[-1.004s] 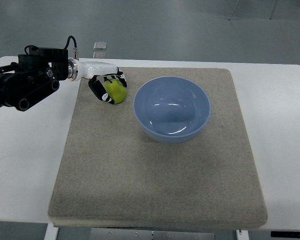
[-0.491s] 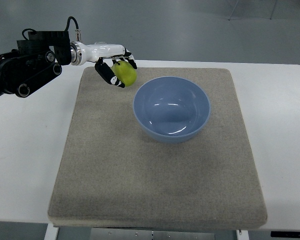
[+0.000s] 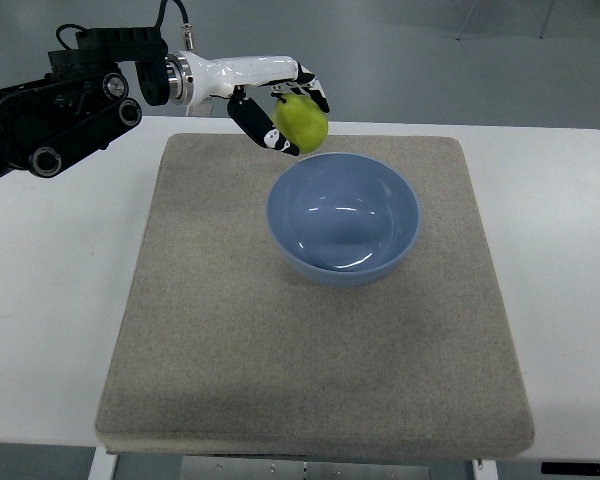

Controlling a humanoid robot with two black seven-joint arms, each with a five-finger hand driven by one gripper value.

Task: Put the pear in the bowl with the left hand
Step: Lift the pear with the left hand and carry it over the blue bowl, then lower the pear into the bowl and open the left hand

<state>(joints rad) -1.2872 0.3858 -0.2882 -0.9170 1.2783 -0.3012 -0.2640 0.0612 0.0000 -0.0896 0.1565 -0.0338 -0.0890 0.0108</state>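
Observation:
Next, my left gripper lets go of the yellow-green pear on the inside bottom of the light blue bowl [image 3: 331, 236].
A yellow-green pear [image 3: 302, 122] hangs in the air, held by my left hand [image 3: 286, 113], whose black-and-white fingers are curled around it. The arm reaches in from the upper left. Hand and pear sit just above and left of the far rim of the light blue bowl [image 3: 344, 218], which stands with nothing in it on the grey mat [image 3: 310, 340]. The right arm is out of view.
The mat covers most of the white table [image 3: 50, 300]. A small clear object [image 3: 201, 90] lies on the floor beyond the table's far edge.
The left hand has lifted the pear off the mat and carried it up and to the right, from the mat's far-left part to beside the bowl's far rim.

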